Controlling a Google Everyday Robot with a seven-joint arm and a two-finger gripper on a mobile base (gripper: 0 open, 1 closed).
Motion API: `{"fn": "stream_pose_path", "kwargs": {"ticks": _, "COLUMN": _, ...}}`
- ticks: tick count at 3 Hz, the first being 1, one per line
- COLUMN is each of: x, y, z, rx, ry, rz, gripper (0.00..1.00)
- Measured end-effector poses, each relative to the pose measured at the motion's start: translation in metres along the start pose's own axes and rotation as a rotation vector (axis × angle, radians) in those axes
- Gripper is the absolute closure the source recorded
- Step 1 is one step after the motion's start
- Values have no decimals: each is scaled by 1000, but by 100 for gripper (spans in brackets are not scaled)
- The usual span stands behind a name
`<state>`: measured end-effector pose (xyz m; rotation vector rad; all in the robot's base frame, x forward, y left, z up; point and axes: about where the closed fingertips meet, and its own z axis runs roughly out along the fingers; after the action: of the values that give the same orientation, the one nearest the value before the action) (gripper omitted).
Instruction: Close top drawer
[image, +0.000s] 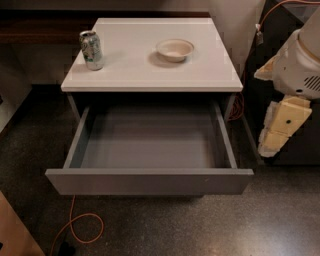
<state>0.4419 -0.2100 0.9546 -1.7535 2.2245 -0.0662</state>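
Note:
The robot's gripper should next go to the top drawer's front (185, 179), between the drawer's middle and the end nearest the robot's arm, and close there.
The top drawer (150, 181) is a wide matte grey drawer with a plain handleless front. It stands pulled far out from under the white tabletop (150, 70), and its grey floor and thin side walls show empty. My gripper (281, 127) hangs at the right, cream-coloured below the white arm body (300, 60). It is beside the drawer's right side wall, a little apart from it and touching nothing. No lower drawer fronts show.
A green and white can (91, 50) stands on the tabletop at the left and a pale bowl (174, 49) sits near the middle. An orange cable (75, 225) lies on the speckled floor below the drawer front. Dark furniture stands behind my arm.

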Motion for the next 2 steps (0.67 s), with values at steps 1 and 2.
{"fn": "stream_pose_path", "kwargs": {"ticks": 1, "x": -6, "y": 5, "z": 27, "rx": -38, "ry": -11, "rz": -23, "gripper": 0}}
{"fn": "stream_pose_path", "kwargs": {"ticks": 2, "x": -12, "y": 11, "z": 54, "rx": -73, "ry": -33, "rz": -42, "gripper": 0}}
